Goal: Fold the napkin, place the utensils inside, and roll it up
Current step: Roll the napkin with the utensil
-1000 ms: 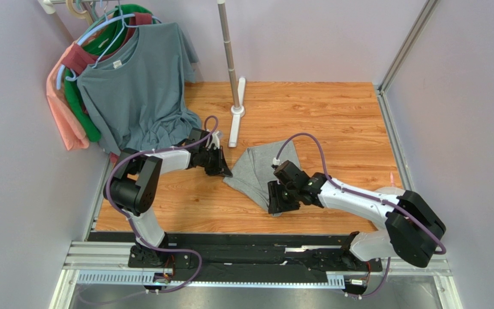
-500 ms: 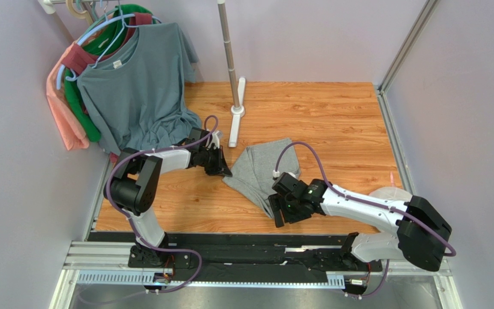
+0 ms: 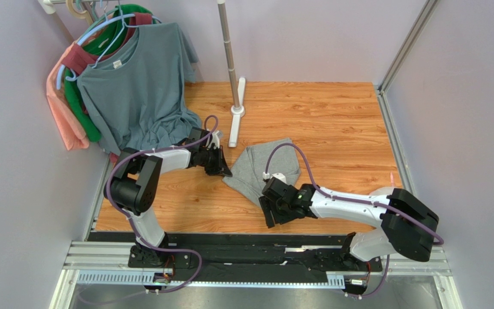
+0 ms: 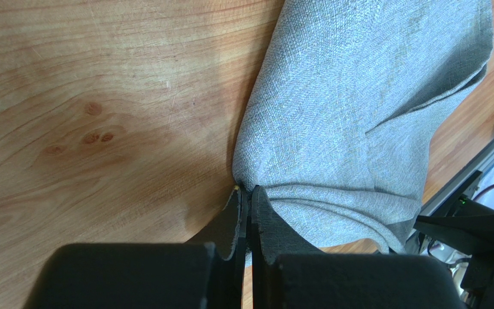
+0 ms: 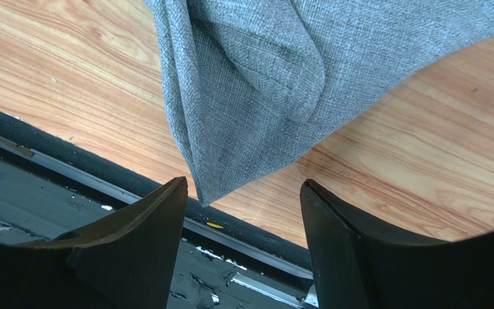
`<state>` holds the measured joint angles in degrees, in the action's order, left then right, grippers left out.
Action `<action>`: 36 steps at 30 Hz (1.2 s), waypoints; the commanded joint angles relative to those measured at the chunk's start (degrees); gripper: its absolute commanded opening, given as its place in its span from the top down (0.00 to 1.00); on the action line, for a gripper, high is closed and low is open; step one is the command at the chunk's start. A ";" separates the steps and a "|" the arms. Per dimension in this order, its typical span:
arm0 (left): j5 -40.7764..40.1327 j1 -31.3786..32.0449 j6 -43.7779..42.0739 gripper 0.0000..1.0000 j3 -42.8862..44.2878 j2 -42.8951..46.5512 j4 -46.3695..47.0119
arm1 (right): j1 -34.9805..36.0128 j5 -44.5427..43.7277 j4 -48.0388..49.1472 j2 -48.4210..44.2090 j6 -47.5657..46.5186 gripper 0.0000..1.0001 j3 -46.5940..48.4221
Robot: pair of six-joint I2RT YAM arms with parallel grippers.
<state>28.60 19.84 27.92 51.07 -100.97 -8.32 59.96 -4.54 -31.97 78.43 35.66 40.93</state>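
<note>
I should pinch that corner (image 5: pixel 209 188) of the napkin with my right gripper and pull it taut away from my left gripper, as the napkin's fold lies crumpled beside this near corner.
The grey napkin (image 3: pixel 254 168) lies crumpled and loosely folded on the wooden table, seen up close as the napkin (image 4: pixel 359 109) in the left wrist view. My left gripper (image 3: pixel 223 170) is shut on the napkin's left edge, where the cloth bunches at the left gripper (image 4: pixel 248 192) tips. My right gripper (image 3: pixel 271 215) hangs open over the napkin's near corner. In the right wrist view the napkin (image 5: pixel 256 90) tapers to a point between the right gripper (image 5: pixel 243 188) fingers, touching neither. The utensils are out of view.
Several T-shirts on hangers (image 3: pixel 130 84) hang at the back left, close behind the left arm. A rack pole (image 3: pixel 229 51) with a white foot (image 3: pixel 237 112) stands behind the napkin. A black rail (image 5: pixel 69 161) runs along the table's near edge, under the right gripper.
My right gripper has opened wide and drawn back slightly toward the near edge, still over the napkin's near corner. The left arm has not moved.
</note>
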 commanded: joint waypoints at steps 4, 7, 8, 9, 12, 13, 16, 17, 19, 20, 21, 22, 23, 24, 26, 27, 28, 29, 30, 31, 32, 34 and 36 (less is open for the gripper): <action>-9.97 -1.03 -4.37 1.00 -1.41 -3.27 -4.95 | 0.42 -5.31 4.19 -0.30 5.29 0.33 -0.32; -9.97 -1.03 -4.37 1.00 -1.41 -3.27 -4.87 | 0.24 -6.01 4.72 -0.74 7.23 0.34 -0.50; -9.88 -1.03 -4.37 1.00 -1.41 -3.27 -4.95 | -0.11 -6.01 4.72 -0.74 8.19 0.34 -0.58; -9.88 -1.03 -4.37 1.00 -1.41 -3.27 -4.87 | -0.28 -6.19 4.89 -0.65 8.72 0.36 -1.02; -9.88 -1.03 -4.37 1.00 -1.41 -3.18 -4.87 | -1.16 -6.45 5.42 -1.00 10.30 0.39 -1.81; -9.88 -1.03 -4.37 1.00 -1.41 -3.27 -4.87 | -1.43 -6.71 5.42 -1.52 10.48 0.40 -2.25; -9.79 -1.03 -4.37 1.00 -1.41 -3.36 -4.87 | -2.48 -6.63 6.47 -2.58 10.83 0.41 -3.30; -9.79 -1.03 -4.37 1.00 -1.32 -3.36 -4.87 | -3.53 -5.93 7.43 -3.19 11.10 0.42 -3.57; -9.79 -0.94 -4.37 1.00 -1.32 -3.36 -4.87 | -4.68 -4.96 8.49 -3.64 11.45 0.43 -4.36; -9.88 -1.03 -4.37 1.00 -1.32 -3.45 -4.95 | -5.73 -3.65 9.72 -4.07 11.71 0.44 -5.23; -9.79 -1.03 -4.37 1.00 -1.32 -3.45 -4.87 | -6.26 -3.20 10.34 -4.34 11.80 0.44 -5.68; -9.79 -1.03 -4.45 1.00 -1.32 -3.45 -4.95 | -7.05 -2.59 10.95 -4.52 12.15 0.45 -5.94; -9.79 -1.03 -4.46 1.00 -1.32 -3.45 -4.95 | -7.40 -1.71 12.00 -4.78 12.24 0.46 -6.56; -9.79 -1.03 -4.46 1.00 -1.24 -3.45 -4.95 | -7.75 -1.18 12.54 -4.96 12.33 0.46 -6.74; -9.79 -1.03 -4.46 1.00 -1.23 -3.53 -4.95 | -8.55 -0.39 13.50 -4.96 12.94 0.48 -7.26; -9.79 -1.03 -4.37 1.00 -1.23 -3.53 -4.95 | -8.72 -0.21 13.86 -4.96 13.12 0.48 -7.44; -9.70 -1.03 -4.45 1.00 -1.15 -3.53 -5.04 | -8.99 -0.04 14.30 -4.96 13.55 0.48 -7.61; -9.70 -1.03 -4.46 1.00 -1.23 -3.62 -5.04 | -9.16 0.23 15.00 -5.04 13.73 0.49 -7.96; -9.70 -0.94 -4.46 1.00 -1.23 -3.62 -5.04 | -9.42 0.75 15.52 -4.96 13.91 0.50 -8.14; -9.70 -1.03 -4.46 1.00 -1.23 -3.53 -5.13 | -9.86 0.93 15.97 -5.13 14.17 0.50 -8.32; -9.70 -1.03 -4.46 1.00 -1.23 -3.53 -5.04 | -9.95 1.19 16.75 -5.22 14.70 0.50 -8.41; -9.62 -1.03 -4.45 1.00 -1.23 -3.62 -5.04 | -10.30 0.93 17.20 -5.57 14.96 0.51 -8.67; -9.62 -1.03 -4.46 1.00 -1.23 -3.62 -5.04 | -10.66 0.41 17.46 -5.66 15.23 0.51 -9.02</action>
<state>28.67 19.84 27.79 51.13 -101.03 -8.34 50.11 -3.62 -18.41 74.41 48.84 32.84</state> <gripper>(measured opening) 0.019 0.495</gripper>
